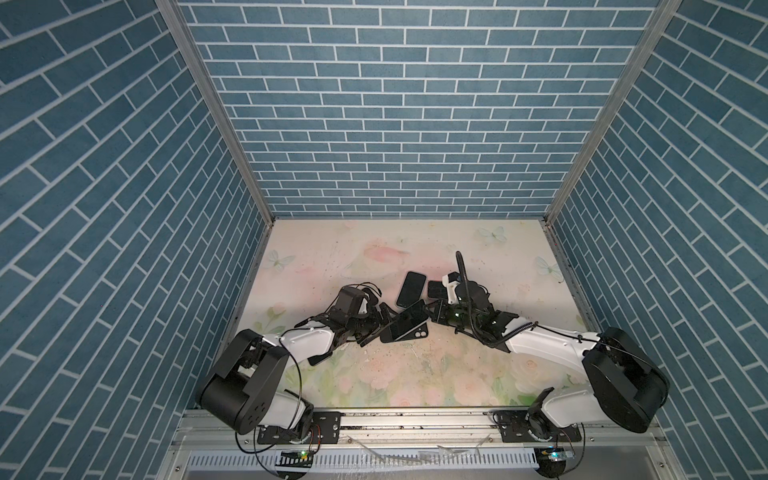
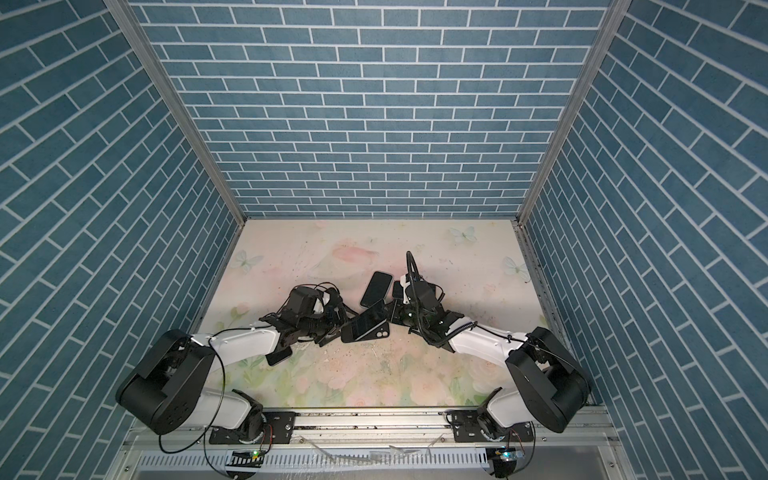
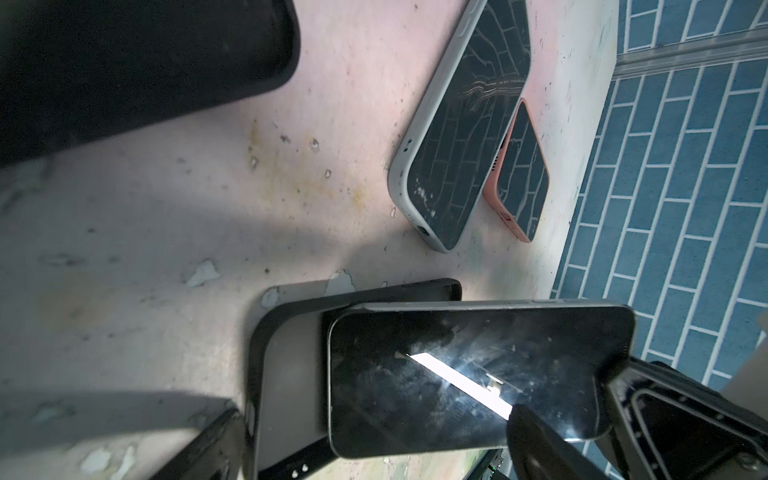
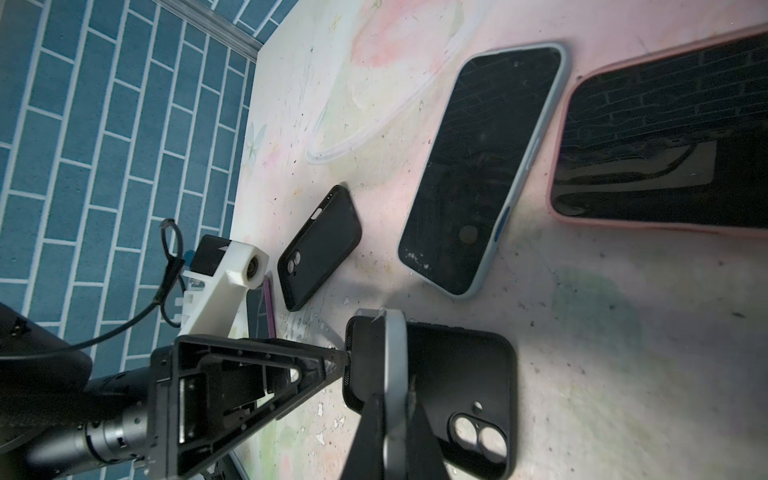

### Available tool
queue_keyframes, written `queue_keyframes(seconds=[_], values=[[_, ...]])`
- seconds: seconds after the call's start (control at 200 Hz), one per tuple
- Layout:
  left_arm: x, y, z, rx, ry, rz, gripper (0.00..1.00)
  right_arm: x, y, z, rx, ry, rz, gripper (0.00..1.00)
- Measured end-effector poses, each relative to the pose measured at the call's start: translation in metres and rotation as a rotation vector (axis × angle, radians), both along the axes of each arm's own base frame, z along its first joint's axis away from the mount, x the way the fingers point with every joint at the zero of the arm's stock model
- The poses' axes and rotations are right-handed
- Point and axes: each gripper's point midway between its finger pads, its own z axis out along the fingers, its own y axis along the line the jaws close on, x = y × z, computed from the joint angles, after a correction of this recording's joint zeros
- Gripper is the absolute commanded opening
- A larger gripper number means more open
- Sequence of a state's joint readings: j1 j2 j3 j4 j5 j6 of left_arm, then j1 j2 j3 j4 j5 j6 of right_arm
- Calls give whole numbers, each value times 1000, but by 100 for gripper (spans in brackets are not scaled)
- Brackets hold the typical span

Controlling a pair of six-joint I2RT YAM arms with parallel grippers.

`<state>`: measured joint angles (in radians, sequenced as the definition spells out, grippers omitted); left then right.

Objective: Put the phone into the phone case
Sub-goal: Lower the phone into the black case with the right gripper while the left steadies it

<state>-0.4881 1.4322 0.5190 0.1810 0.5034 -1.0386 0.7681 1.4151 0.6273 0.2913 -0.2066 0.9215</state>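
Observation:
Next, I let go of the phone with my right gripper, flat inside the black phone case [image 1: 405,336] [image 4: 429,392] that my left gripper touches. The phone now lies tilted, one end raised.
The phone [image 3: 478,374] is dark-screened and lies tilted, one end inside the black phone case [image 3: 286,374] and the other end raised. My right gripper [image 4: 395,415] is shut on the phone's raised grey edge [image 4: 395,353]. The case [image 4: 461,374] lies on the floral mat with its camera hole showing. My left gripper [image 3: 374,419] stands open, one finger on each side of the case's end. One left finger tip [image 4: 332,361] touches the case's end. In both top views the phone [image 1: 409,314] [image 2: 370,318] sits between the left gripper [image 1: 380,324] and right gripper [image 1: 430,313].
A phone in a grey case [image 1: 411,289] [image 4: 478,166] and a phone in a pink case [image 1: 435,289] [image 4: 665,137] lie just behind. An empty black case [image 4: 320,249] lies near the left wrist. Another phone [image 2: 278,355] lies under the left arm.

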Motion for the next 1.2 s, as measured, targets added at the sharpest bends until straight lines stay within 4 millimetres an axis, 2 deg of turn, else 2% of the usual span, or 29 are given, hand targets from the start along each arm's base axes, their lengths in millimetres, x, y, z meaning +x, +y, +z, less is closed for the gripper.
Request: queue_keyframes(seconds=[0.22,0.465,0.925,1.195], values=[[2,-3,1,-17,-10,-10,100,-8,-3,-13,9,20,-26,0],[2,-5,0,-16,-15,-30,99,-17,9,-19,6,16,-1,0],[16,-10,-1,45,-23,-84,99,-15,10,-23,-16,13,-9,0],[30,-5,-2,72,-52,-58,100,-2,15,-33,-51,26,-33,2]])
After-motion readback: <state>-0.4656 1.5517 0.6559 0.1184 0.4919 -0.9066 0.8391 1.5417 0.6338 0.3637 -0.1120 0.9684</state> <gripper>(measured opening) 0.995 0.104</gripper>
